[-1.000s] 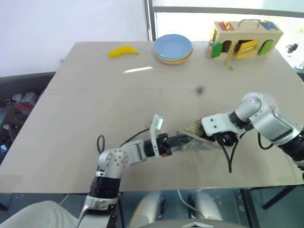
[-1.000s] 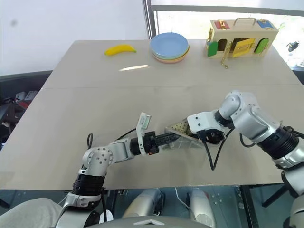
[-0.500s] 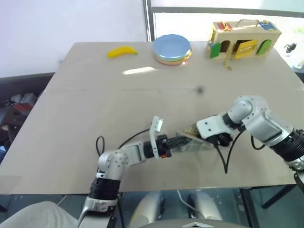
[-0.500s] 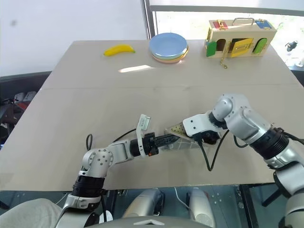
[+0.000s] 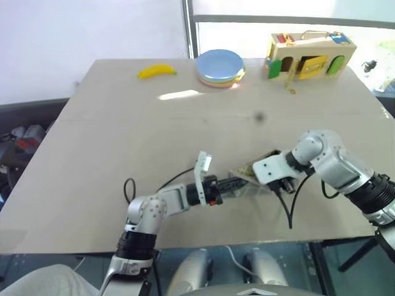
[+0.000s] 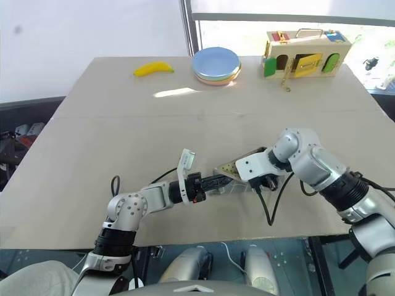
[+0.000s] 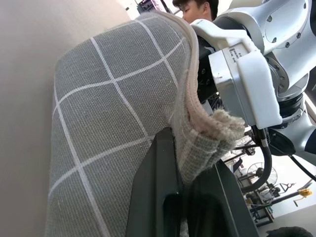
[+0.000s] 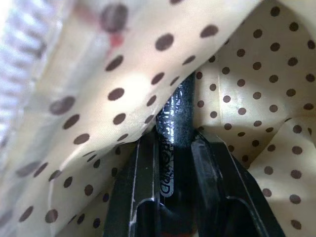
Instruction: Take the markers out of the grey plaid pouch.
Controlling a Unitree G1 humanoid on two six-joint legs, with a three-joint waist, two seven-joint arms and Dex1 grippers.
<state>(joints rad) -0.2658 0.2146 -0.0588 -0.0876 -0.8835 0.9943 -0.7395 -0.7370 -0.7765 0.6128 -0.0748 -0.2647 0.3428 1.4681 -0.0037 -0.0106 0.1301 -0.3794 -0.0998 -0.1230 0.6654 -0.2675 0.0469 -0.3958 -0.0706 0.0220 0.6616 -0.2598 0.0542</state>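
Note:
The robot's right gripper will release the marker on the table [image 5: 307, 160] between the wooden latch box and the front edge of the table.
The grey plaid pouch [image 5: 245, 174] lies near the table's front edge, its mouth propped open. My left gripper [image 7: 190, 153] is shut on the pouch's rim, fabric pinched between its black fingers [image 7: 158, 182]. My right gripper [image 8: 175, 148] reaches steeply down into the pouch, against the pale lining with brown dots [image 8: 256, 79]. It is shut on a marker [image 8: 175, 118], whose dark glossy section with printed lettering sits between the fingers. From the head views the right wrist block [image 5: 269, 168] covers the pouch mouth and hides the fingers.
At the table's far side lie a yellow banana [image 5: 157, 71], a stack of plates [image 5: 220, 65] and a wooden latch box [image 5: 310, 55]. A black cable [image 5: 290, 200] loops from my right wrist. A person [image 7: 195, 7] is visible behind my arm in the left wrist view.
My right hand has sunk a little deeper into the pouch mouth. The left gripper has kept its hold in place. The whole head view has shifted slightly.

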